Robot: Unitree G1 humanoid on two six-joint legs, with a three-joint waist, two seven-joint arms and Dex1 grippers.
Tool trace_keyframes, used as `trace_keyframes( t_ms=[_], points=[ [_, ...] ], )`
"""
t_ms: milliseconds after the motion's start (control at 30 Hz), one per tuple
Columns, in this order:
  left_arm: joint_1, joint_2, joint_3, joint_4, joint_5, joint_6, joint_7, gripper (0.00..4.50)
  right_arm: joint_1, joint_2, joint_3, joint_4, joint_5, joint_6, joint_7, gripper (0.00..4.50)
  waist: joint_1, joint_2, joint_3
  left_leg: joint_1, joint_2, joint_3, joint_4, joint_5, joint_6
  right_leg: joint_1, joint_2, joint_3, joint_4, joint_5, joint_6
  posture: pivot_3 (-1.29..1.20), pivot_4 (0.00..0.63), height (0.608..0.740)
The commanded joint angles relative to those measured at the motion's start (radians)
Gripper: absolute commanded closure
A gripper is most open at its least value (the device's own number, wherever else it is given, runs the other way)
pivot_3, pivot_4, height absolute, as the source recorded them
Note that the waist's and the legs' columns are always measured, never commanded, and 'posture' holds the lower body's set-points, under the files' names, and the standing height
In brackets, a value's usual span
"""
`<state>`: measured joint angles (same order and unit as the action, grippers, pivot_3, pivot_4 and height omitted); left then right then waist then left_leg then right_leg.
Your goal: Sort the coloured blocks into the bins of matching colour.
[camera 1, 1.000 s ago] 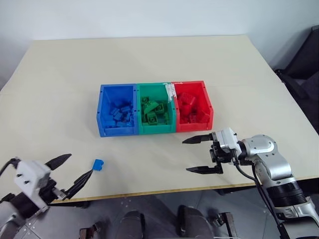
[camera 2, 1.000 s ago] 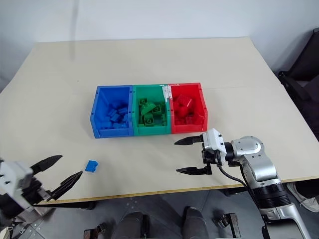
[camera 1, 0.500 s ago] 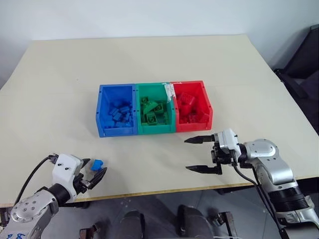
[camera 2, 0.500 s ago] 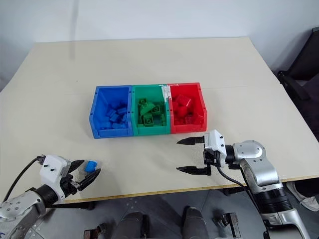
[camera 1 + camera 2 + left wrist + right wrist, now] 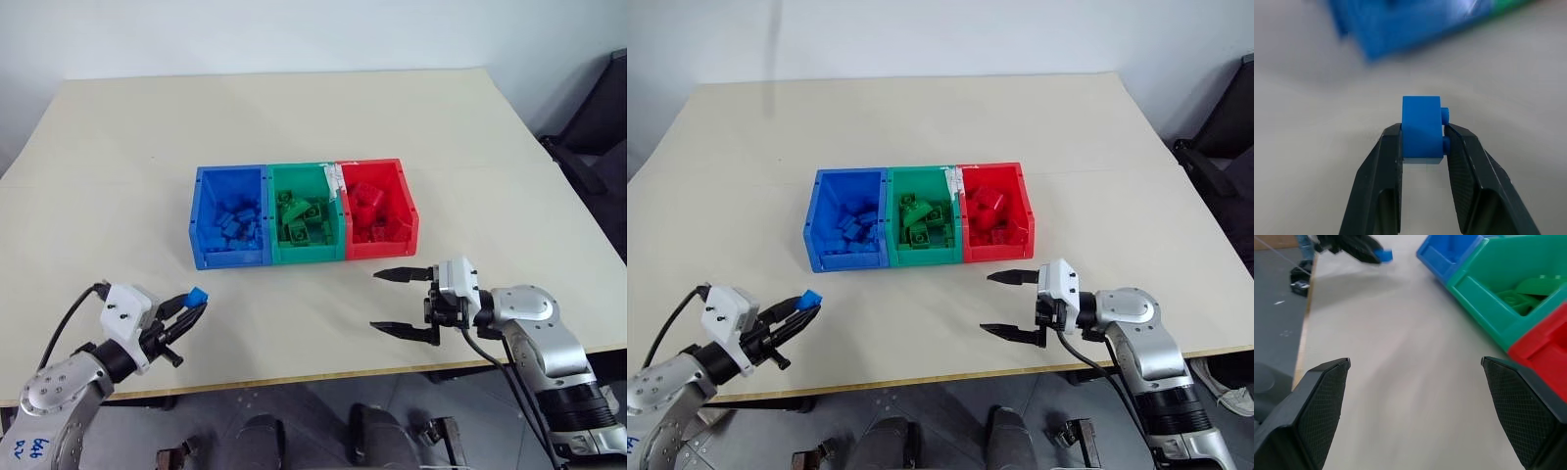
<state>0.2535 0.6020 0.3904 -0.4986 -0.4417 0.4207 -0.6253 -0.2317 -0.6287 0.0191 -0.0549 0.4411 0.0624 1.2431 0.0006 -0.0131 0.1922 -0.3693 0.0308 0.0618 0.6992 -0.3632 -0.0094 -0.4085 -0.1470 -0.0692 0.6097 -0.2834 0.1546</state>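
Observation:
My left gripper needs to let go of the small blue block on the heap of blocks inside the blue bin (image 5: 235, 220).
My left gripper (image 5: 192, 305) is shut on a small blue block (image 5: 197, 295), lifted a little off the table near its front left edge; the left wrist view shows the blue block (image 5: 1422, 128) pinched between both black fingers. The three joined bins sit mid-table: the blue bin (image 5: 208, 258), the green bin (image 5: 307, 255) and the red bin (image 5: 413, 217), each holding several blocks of its own colour. My right gripper (image 5: 396, 301) hangs open and empty in front of the red bin, pointing left.
The beige table (image 5: 294, 117) has wide bare room behind and beside the bins. Its front edge (image 5: 323, 375) runs just below both grippers. A dark chair (image 5: 598, 127) stands past the table's right side.
My left gripper moved in over the blue block, shut on it and raised it off the table towards the bins. The right gripper stayed open, almost where it was.

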Motion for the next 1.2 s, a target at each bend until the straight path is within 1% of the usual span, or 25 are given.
trace_keyframes(
  t_ms=[33,100,200,300,367,467,600,833,900,933,1033,1133,1200],
  points=[
    [-0.076,0.038,0.015,0.018,-0.041,-0.041,-0.063,3.58,0.045,-0.015,-0.063,-0.069,0.016,-0.014,-0.042,0.0,0.001,0.0,0.0,0.0,0.0,0.0,0.0,0.0,0.0,0.0,0.0,0.0,0.0,0.0,0.0,0.0,0.15,0.74],
    [-0.15,0.072,-0.009,0.041,-0.04,-0.06,-0.107,3.58,0.072,-0.006,-0.096,-0.098,0.028,-0.009,-0.081,0.0,0.003,0.0,0.0,0.0,0.0,0.0,0.0,0.0,0.0,0.0,0.0,0.0,0.0,0.0,0.0,0.0,0.15,0.74],
    [-0.287,0.123,-0.086,0.059,-0.049,-0.061,-0.183,3.58,0.123,0.017,-0.162,-0.151,0.057,0.012,-0.171,0.0,0.008,0.0,0.0,0.0,0.0,0.0,0.001,0.0,0.0,0.0,0.0,0.0,0.001,0.0,0.0,0.0,0.15,0.74],
    [-0.469,0.128,-0.197,0.107,-0.049,-0.035,-0.233,3.58,0.191,0.023,-0.216,-0.207,0.068,0.026,-0.236,0.0,0.018,0.0,0.0,0.0,-0.001,0.001,0.001,0.0,0.0,0.0,0.0,0.0,0.001,0.0,0.0,0.0,0.15,0.74],
    [-0.583,0.125,-0.273,0.175,-0.006,-0.033,-0.254,3.58,0.235,0.028,-0.245,-0.246,0.073,0.03,-0.274,0.0,0.022,0.0,0.0,0.0,-0.001,0.001,0.0,0.0,0.0,0.0,0.0,0.0,0.001,0.0,0.0,0.0,0.15,0.74],
    [-0.699,0.115,-0.333,0.299,0.067,-0.047,-0.236,3.58,0.288,0.037,-0.272,-0.292,0.073,0.026,-0.32,0.0,0.022,0.0,0.0,0.0,-0.001,0.001,0.0,0.0,0.0,0.0,0.001,0.0,0.001,0.0,0.0,0.0,0.15,0.74],
    [-0.779,0.112,-0.35,0.431,0.152,-0.087,-0.184,3.58,0.34,0.046,-0.284,-0.337,0.07,0.022,-0.358,0.0,0.014,0.0,0.0,0.0,-0.001,0.002,0.0,0.0,0.0,-0.001,0.001,0.0,0.001,0.0,0.0,0.0,0.15,0.74],
    [-0.829,0.104,-0.326,0.541,0.196,-0.1,-0.125,3.58,0.376,0.044,-0.292,-0.356,0.055,0.008,-0.39,0.0,0.021,0.0,0.0,0.0,0.0,0.002,0.0,0.0,0.0,-0.001,0.001,0.0,0.0,0.0,0.0,0.0,0.15,0.74],
    [-0.844,0.089,-0.333,0.557,0.183,-0.098,-0.139,2.82,0.371,0.044,-0.294,-0.348,0.051,0.002,-0.398,0.0,0.022,0.0,0.0,0.0,0.0,0.001,0.0,0.0,0.0,-0.001,0.001,0.0,0.001,0.0,0.0,0.0,0.15,0.74],
    [-0.848,0.082,-0.334,0.56,0.176,-0.089,-0.14,2.62,0.364,0.044,-0.294,-0.34,0.044,0.0,-0.406,0.0,0.024,0.0,0.0,0.0,0.0,0.002,0.0,0.0,0.0,-0.001,0.001,0.0,0.001,0.0,0.0,0.0,0.15,0.74],
    [-0.848,0.076,-0.333,0.563,0.188,-0.095,-0.137,1.69,0.345,0.039,-0.286,-0.321,0.039,0.004,-0.41,0.0,0.023,0.0,0.0,-0.001,-0.001,0.001,0.001,0.0,0.0,0.0,0.001,0.0,0.001,0.0,0.001,0.0,0.15,0.74],
    [-0.823,0.086,-0.288,0.559,0.182,-0.132,-0.126,0.75,0.319,0.035,-0.275,-0.307,0.041,0.009,-0.399,0.0,0.023,0.0,0.0,0.0,-0.001,0.001,0.001,0.0,0.0,-0.001,0.001,0.0,0.001,0.0,0.001,0.0,0.15,0.74],
    [-0.768,0.101,-0.238,0.536,0.153,-0.178,-0.156,0.16,0.305,0.033,-0.271,-0.297,0.043,0.004,-0.388,0.0,0.016,0.0,0.0,0.0,-0.001,0.002,0.001,0.0,0.0,-0.001,0.001,0.0,0.001,0.0,0.001,0.0,0.15,0.74]
  ],
)
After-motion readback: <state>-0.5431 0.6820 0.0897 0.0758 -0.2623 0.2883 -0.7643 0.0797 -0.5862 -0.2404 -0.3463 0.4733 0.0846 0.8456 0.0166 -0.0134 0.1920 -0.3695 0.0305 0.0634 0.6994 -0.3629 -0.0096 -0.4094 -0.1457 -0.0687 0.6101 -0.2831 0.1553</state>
